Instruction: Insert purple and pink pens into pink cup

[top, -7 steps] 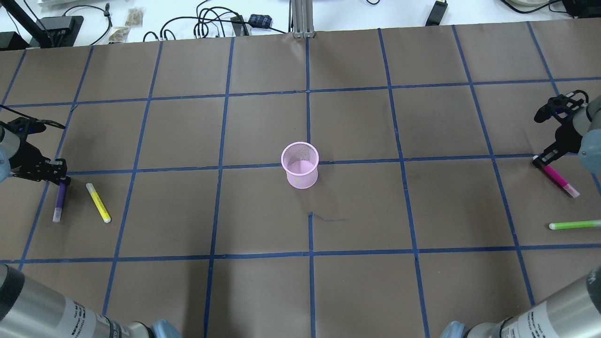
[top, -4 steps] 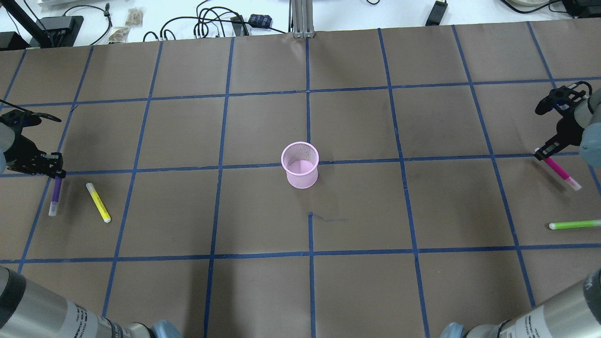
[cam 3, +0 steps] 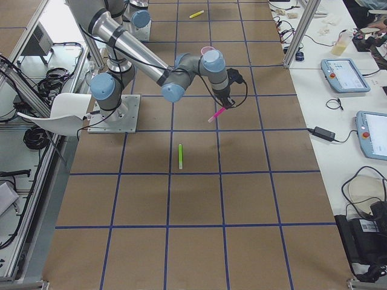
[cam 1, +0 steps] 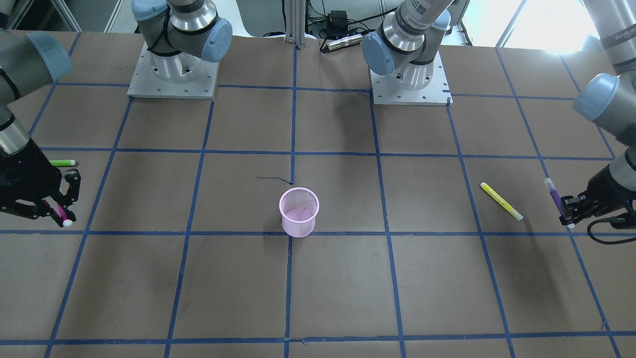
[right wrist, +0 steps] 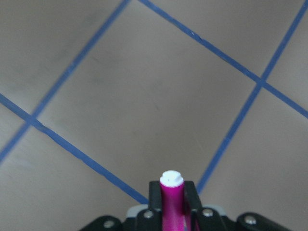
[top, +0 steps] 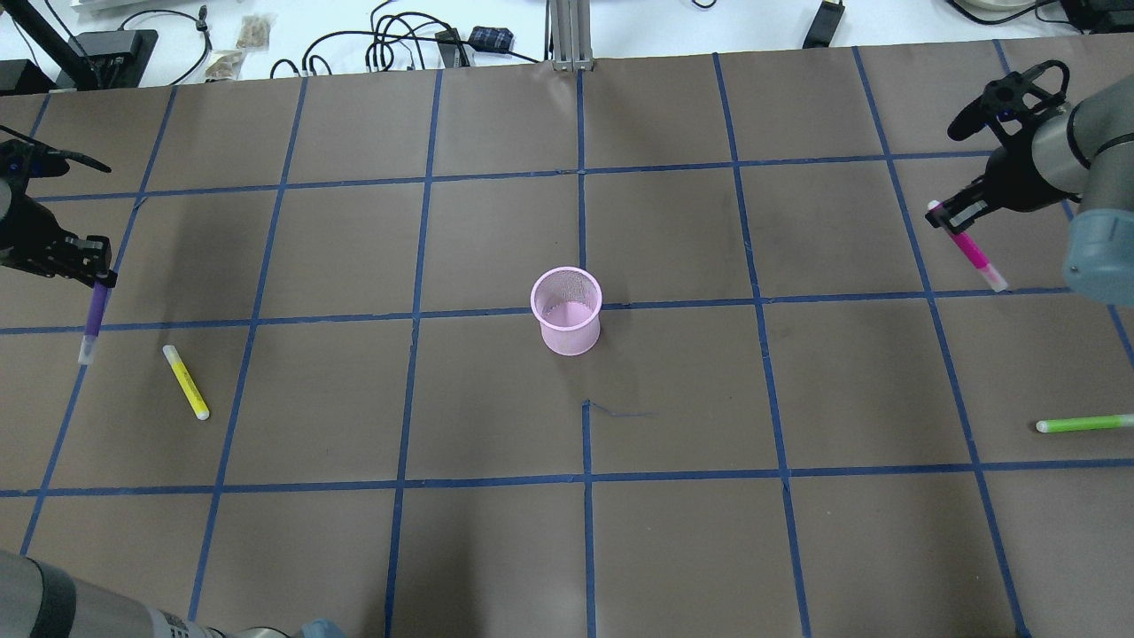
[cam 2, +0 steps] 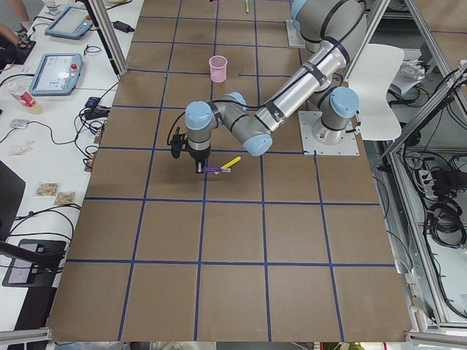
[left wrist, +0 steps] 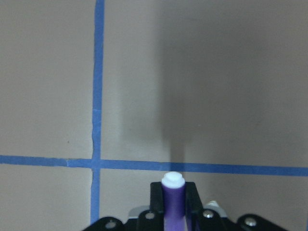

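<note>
Next, my right gripper lets go of the pink pen inside the pink mesh cup [cam 1: 301, 213], against the side of the cup away from the arm bases.
The pink mesh cup [top: 571, 338] stands upright at the table's middle, also in the front view [cam 1: 298, 226]. My left gripper [top: 96, 276] is shut on one end of the purple pen [top: 91, 315], which hangs above the table at the far left; the left wrist view shows the pen [left wrist: 173, 197] between the fingers. My right gripper [top: 944, 217] is shut on the pink pen [top: 972, 252], held above the table at the far right; it also shows in the right wrist view [right wrist: 172, 197]. Both grippers are far from the cup.
A yellow pen [top: 186, 383] lies on the table near the left gripper. A green pen [top: 1083, 424] lies at the right edge. Cables and boxes [top: 399, 44] sit beyond the far edge. The arm bases [cam 1: 171, 74] stand at the robot's side.
Both grippers have lifted their pens off the table. The right gripper has risen and moved farther from the robot and inward; the left has risen with the purple pen.
</note>
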